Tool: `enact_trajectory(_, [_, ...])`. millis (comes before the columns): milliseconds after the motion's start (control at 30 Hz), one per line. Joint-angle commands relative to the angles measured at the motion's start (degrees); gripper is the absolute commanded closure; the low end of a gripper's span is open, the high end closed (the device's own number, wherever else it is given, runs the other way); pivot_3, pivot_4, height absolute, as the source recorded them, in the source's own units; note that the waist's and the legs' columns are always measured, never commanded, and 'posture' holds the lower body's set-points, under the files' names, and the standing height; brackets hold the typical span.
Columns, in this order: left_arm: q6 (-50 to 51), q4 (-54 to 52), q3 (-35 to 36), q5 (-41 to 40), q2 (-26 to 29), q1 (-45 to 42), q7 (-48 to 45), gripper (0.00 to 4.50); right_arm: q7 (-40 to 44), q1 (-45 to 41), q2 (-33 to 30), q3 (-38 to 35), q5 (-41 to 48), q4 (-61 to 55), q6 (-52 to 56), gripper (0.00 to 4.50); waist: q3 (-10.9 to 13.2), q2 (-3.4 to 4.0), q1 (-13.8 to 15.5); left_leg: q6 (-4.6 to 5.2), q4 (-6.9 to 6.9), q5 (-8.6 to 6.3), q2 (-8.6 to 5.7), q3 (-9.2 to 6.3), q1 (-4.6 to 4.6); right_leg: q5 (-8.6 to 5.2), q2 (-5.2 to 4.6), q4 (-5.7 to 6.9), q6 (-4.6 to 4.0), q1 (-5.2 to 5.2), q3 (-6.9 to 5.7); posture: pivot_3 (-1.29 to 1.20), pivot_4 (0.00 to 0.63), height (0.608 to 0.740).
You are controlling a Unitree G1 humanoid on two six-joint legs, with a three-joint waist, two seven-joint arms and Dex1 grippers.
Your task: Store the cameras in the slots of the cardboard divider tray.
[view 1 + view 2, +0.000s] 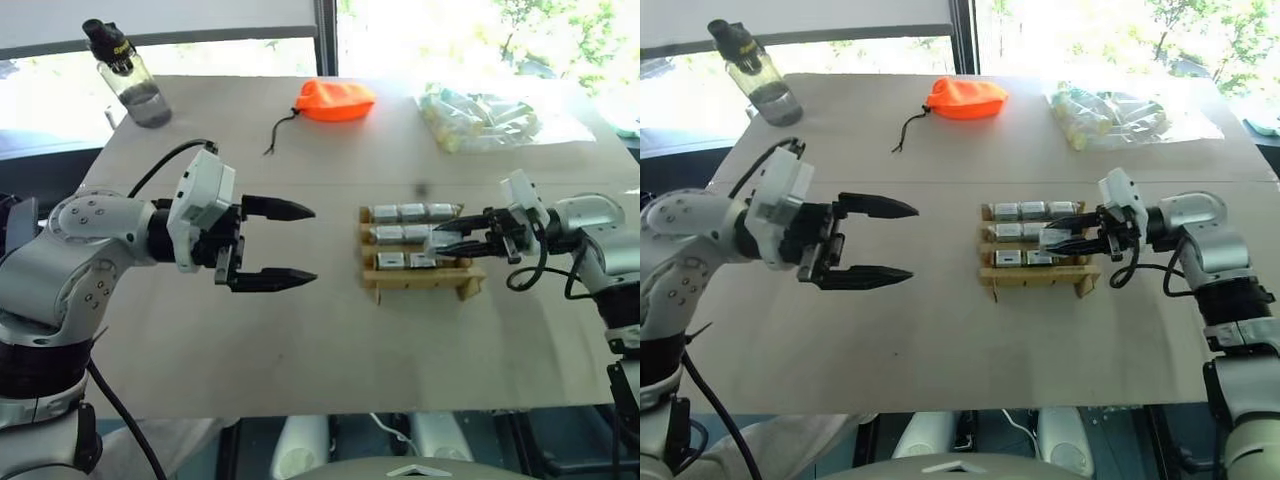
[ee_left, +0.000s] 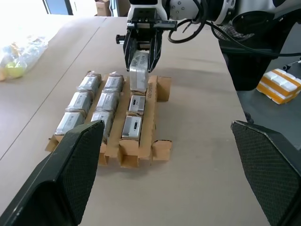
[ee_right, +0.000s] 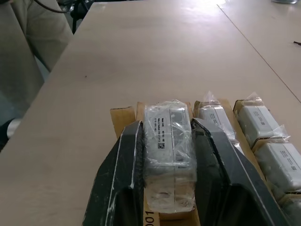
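The camera, now held tilted over that slot, is to go in the empty end slot of the tray's nearest row (image 1: 451,257) (image 3: 176,216). My right gripper should release it there.
The cardboard divider tray (image 1: 470,285) sits right of the table's centre, with several wrapped silver-grey cameras (image 1: 412,211) lying in its slots. My right gripper (image 1: 440,240) reaches in from the right. It is shut on one more camera (image 3: 168,141), held tilted over the right end slot of the tray's (image 2: 151,94) nearest row. I cannot tell whether this camera (image 2: 138,75) touches the cardboard. My left gripper (image 1: 313,244) hovers open and empty, left of the tray and pointing at it, well apart from it.
An orange drawstring pouch (image 1: 335,100) lies at the back centre. A clear plastic bundle of pale tubes (image 1: 480,118) is at the back right. A bottle (image 1: 130,75) stands at the back left corner. Bare tabletop lies between my left gripper and the tray.
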Motion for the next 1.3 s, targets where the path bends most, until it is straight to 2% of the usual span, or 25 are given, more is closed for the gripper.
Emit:
enact_trajectory(33, [0.1,-2.8,2.6,-1.8,1.4,0.8,0.1,0.0,4.2,-2.1,-1.7,1.5,1.4,2.9,-4.9,3.7,0.0,0.0,0.0,0.0,0.0,0.0,0.0,0.0,-0.01,0.0,-0.02,-0.01,0.0,0.0,-0.01,0.0,0.15,0.74])
enact_trajectory(233, [0.4,-2.9,2.9,-2.3,2.1,1.3,0.3,0.0,4.2,-3.7,-3.4,4.2,1.9,7.7,-8.8,3.7,0.0,0.0,-0.1,-0.02,0.01,0.01,0.01,0.01,0.06,0.0,0.0,0.07,0.0,0.0,0.0,0.0,0.15,0.74])
enact_trajectory(567, [1.1,-2.8,3.0,-2.7,2.7,1.2,0.2,0.0,4.2,-4.1,-6.9,8.9,4.1,9.3,-10.2,3.7,0.0,0.0,-0.2,-0.03,0.02,0.02,0.01,0.01,0.05,0.0,-0.01,0.06,0.0,0.0,0.0,0.0,0.15,0.74])
enact_trajectory(1300, [1.4,-2.1,2.7,-2.5,3.4,-0.1,-0.3,0.0,4.2,-4.5,-2.7,11.7,1.0,18.1,-21.7,3.7,0.0,-0.02,-0.5,-0.04,0.09,0.03,0.02,0.04,0.12,0.01,-0.01,0.13,-0.01,0.03,0.04,0.0,0.15,0.74])
